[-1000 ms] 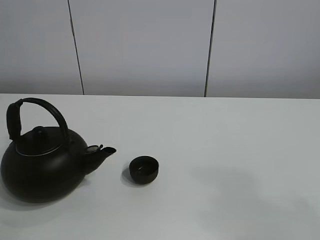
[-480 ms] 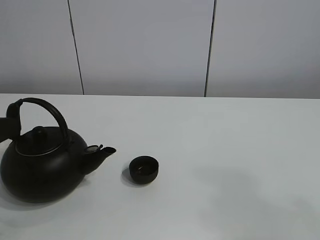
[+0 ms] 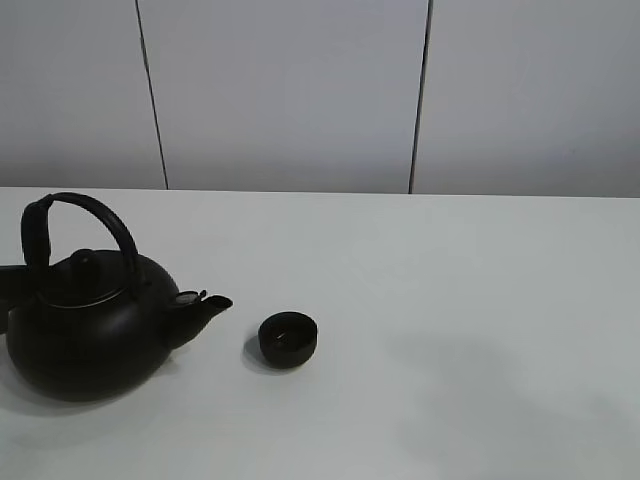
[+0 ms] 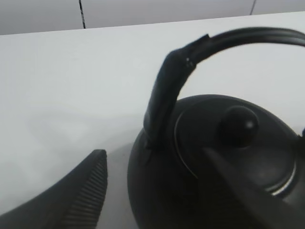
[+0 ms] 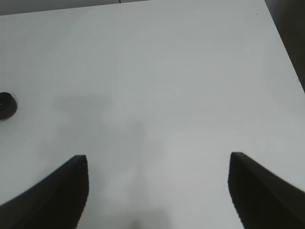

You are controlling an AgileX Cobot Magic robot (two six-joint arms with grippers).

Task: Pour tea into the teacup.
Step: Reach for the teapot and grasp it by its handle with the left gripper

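My left gripper will grip the black kettle at the handle's upright part (image 3: 35, 233) (image 4: 164, 93), on the kettle's side farthest from its spout.
The big black kettle (image 3: 90, 335) stands at the table's left, its spout toward the small black teacup (image 3: 288, 339) just to its right. My left gripper (image 3: 8, 283) reaches in from the left edge. In the left wrist view this gripper (image 4: 152, 153) is open, with its ribbed fingers (image 4: 78, 198) on either side of the lower end of the kettle's arched handle (image 4: 164, 95). My right gripper (image 5: 159, 160) hangs open over bare table, with the teacup (image 5: 5, 105) far off to one side. The tea is out of view.
The white table (image 3: 450, 300) runs back to a grey panelled wall (image 3: 290, 90). A dark strip beyond the table's edge (image 5: 290, 33) shows in the right wrist view.
My left gripper has come in from the left edge to the kettle's handle. The kettle has shifted slightly to the right. The teacup has stayed put.
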